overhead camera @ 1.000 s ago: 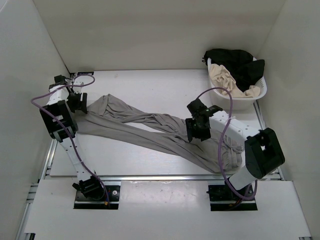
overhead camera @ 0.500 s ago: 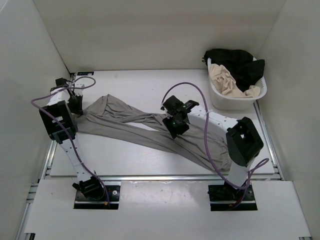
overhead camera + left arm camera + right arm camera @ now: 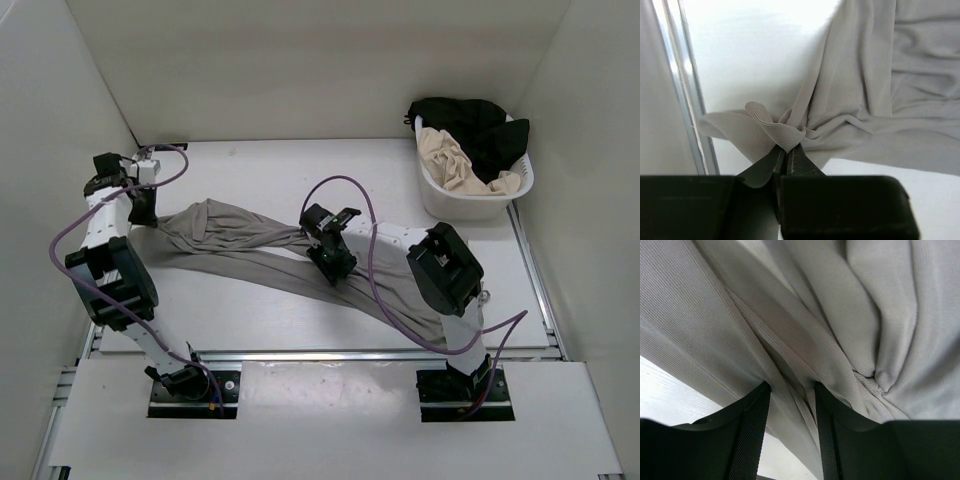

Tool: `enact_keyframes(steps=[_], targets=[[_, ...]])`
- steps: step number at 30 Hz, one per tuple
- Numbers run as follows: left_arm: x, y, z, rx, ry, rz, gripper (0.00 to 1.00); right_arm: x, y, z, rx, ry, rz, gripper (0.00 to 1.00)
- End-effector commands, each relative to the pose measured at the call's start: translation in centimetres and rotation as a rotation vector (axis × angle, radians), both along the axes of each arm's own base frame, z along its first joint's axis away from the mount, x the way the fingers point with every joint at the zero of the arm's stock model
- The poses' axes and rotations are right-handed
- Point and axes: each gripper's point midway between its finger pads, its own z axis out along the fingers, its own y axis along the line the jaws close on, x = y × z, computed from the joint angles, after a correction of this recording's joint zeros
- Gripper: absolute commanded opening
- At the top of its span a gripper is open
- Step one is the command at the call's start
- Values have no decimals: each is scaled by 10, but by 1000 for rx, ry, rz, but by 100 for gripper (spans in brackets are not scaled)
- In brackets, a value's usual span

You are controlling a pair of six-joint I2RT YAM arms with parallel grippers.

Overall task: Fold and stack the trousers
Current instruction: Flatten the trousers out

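My left gripper pinches the bunched trousers, a leg's end jutting past its fingers, so it should open and take that leg's hem (image 3: pixel 746 144).
The grey trousers (image 3: pixel 250 245) lie stretched across the table from far left to near right, legs crossing in the middle. My left gripper (image 3: pixel 143 208) is at their left end, shut on a bunched ribbed edge of the trousers (image 3: pixel 865 100); the pinch shows at the left gripper's (image 3: pixel 788 147) tips, and the cloth fans out from it. My right gripper (image 3: pixel 335 268) sits low over the middle of the legs. In the right wrist view the right gripper (image 3: pixel 790 390) is open, its fingers (image 3: pixel 756 425) pressed down on either side of a ridge of the trousers (image 3: pixel 790 315).
A white basket (image 3: pixel 500 205) stands at the back right, holding a beige garment (image 3: pixel 450 160) and a black garment (image 3: pixel 480 125). A metal rail (image 3: pixel 687 100) runs along the table's left edge, close to my left gripper. White walls enclose the table.
My left gripper closed on the trousers' left end and drew it up and left. My right gripper slid left along the legs from the right side to the middle, its jaws narrowing.
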Motion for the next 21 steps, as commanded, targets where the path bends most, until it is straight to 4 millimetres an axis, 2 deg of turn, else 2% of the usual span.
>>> enact_keyframes(steps=[1,2,4,5,6,7,9,11,12,15,16,18,19,21], targets=[[-17,-2,-10,4,33,-4,14,5,8,9,28,-31,-17,47],[-20,-2,-8,14,34,1,14,5,8,9,28,-30,-17,47],[-24,1,-9,13,37,10,14,0,6,4,27,-12,-14,34],[-22,1,-8,16,28,10,16,0,6,4,15,-28,-19,25],[-22,1,-8,16,28,10,20,0,2,5,4,-40,-35,10],[-22,1,-16,3,46,19,24,-3,0,10,1,-56,-29,6],[-11,4,-10,-2,25,24,27,-6,-1,22,11,-89,-31,6],[-8,4,-19,-16,44,34,29,-10,1,27,25,-93,-43,10],[-5,5,-15,-16,33,41,29,-15,1,26,18,-87,-34,15],[-10,7,-29,-14,73,50,24,-23,5,28,41,-65,-53,25],[-12,6,-32,-17,81,50,16,-26,7,28,41,-65,-44,25],[-13,8,-36,-7,96,48,14,-25,6,28,26,-89,-51,19],[-16,7,-39,-10,104,48,14,-24,6,28,9,-116,-55,7],[-17,4,-34,-15,91,43,14,-25,7,29,2,-130,-63,0]])
